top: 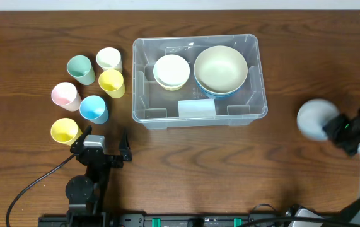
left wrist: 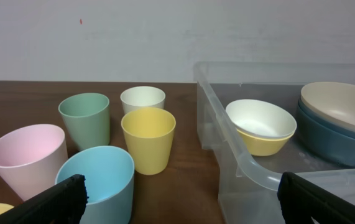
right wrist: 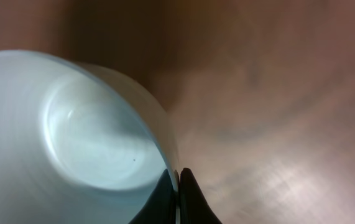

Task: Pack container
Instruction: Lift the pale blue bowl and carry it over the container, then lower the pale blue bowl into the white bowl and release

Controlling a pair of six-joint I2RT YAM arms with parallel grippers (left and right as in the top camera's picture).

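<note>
The robot's right gripper should release the pale grey-blue bowl inside the white bowl (top: pixel 170 69) in the clear container.
The clear container (top: pixel 134 82) stands at the table's middle, its white label (top: pixel 197 108) at the front. Inside it, a white bowl (top: pixel 171 70) is nested in a yellow one, and a cream bowl (top: pixel 220 68) in a blue one. Far right of the bin, my right gripper (top: pixel 340 126) is shut on the rim of a pale grey-blue bowl (top: pixel 315 118). In the right wrist view the fingertips pinch that bowl (right wrist: pixel 84 137) at its rim, right gripper (right wrist: pixel 178 180). My left gripper (top: pixel 104 144) stands open and holds nothing, in front of the cups.
Several cups stand left of the bin: green (top: pixel 81 68), white (top: pixel 108 58), yellow (top: pixel 111 82), pink (top: pixel 65 95), blue (top: pixel 94 108) and a second yellow (top: pixel 65 130). In the left wrist view the blue cup (left wrist: pixel 99 180) is nearest and the container rim (left wrist: pixel 252 171) is at right.
</note>
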